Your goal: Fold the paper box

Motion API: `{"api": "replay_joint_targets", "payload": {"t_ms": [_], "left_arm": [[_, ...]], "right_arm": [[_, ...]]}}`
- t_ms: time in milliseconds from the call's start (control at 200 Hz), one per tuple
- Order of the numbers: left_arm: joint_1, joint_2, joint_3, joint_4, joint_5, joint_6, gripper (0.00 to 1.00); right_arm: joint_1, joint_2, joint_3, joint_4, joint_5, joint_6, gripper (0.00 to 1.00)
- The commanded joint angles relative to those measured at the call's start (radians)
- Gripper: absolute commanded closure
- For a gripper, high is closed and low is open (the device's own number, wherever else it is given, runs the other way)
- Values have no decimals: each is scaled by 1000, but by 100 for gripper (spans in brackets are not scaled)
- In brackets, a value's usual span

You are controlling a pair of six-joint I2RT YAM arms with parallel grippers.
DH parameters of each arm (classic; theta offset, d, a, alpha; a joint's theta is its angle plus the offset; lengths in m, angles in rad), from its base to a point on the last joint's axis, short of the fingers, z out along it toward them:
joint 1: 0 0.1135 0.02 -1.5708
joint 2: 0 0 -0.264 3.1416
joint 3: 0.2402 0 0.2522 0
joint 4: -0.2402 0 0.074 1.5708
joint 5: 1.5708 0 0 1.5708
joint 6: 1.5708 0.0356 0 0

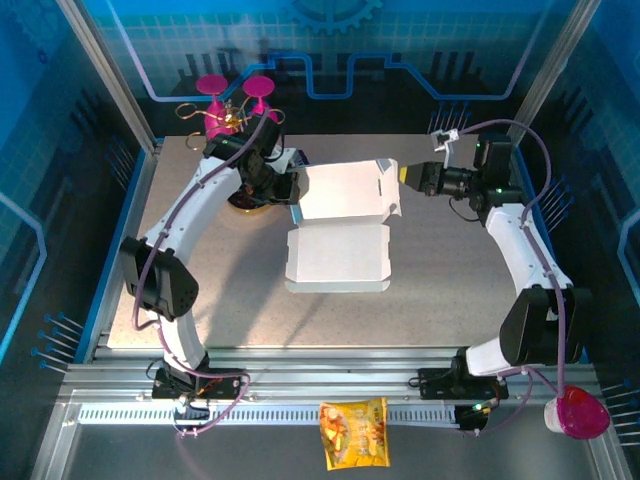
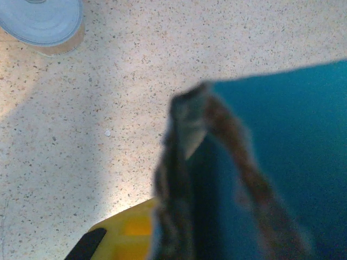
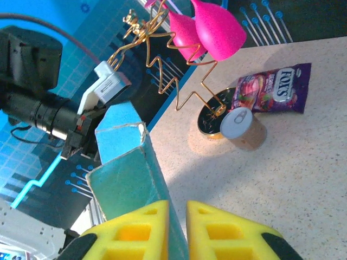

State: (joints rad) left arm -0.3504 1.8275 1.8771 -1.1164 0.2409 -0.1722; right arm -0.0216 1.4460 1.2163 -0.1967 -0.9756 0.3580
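Observation:
My right gripper will fold the side flap at the paper box's rear half inward, because it sticks out open, and pinch the paper box's doubled side [image 1: 380, 180] from above.
The paper box [image 1: 338, 256] lies open in the middle of the table, its whitish inner faces up. Its rear half [image 1: 345, 190] is lifted off the table between the two grippers. My left gripper [image 1: 292, 190] is at that half's left edge. In the left wrist view one yellow finger [image 2: 122, 235] presses against the blurred blue cardboard [image 2: 282, 151], which hides the other finger. My right gripper [image 1: 405, 180] is at the right edge. In the right wrist view its yellow fingers [image 3: 149, 230] are part open near a blue flap [image 3: 127, 173] that stands upright.
A tin can [image 3: 244, 129] and a purple candy packet [image 3: 274, 89] sit at the back left, beside a gold wire stand with pink cups [image 1: 235, 105]. A yellow snack packet [image 1: 353, 432] lies on the front rail. A pink object [image 1: 578, 412] hangs at the near right.

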Motion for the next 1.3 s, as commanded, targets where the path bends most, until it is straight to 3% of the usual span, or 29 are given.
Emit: {"api": "replay_joint_targets", "payload": {"t_ms": [0, 410, 590, 1076, 1296], "left_arm": [[6, 14, 34, 24, 44, 44, 100], [6, 39, 65, 44, 78, 47, 100], [5, 38, 63, 42, 76, 43, 100], [5, 19, 60, 39, 67, 39, 100], [4, 8, 56, 39, 65, 36, 100]], "right_arm": [[11, -1, -20, 41, -61, -56, 84], [63, -1, -19, -43, -7, -123, 79], [87, -13, 13, -81, 37, -155, 68], [206, -6, 149, -281, 369, -293, 63], [257, -9, 167, -306, 490, -309, 65]]}}
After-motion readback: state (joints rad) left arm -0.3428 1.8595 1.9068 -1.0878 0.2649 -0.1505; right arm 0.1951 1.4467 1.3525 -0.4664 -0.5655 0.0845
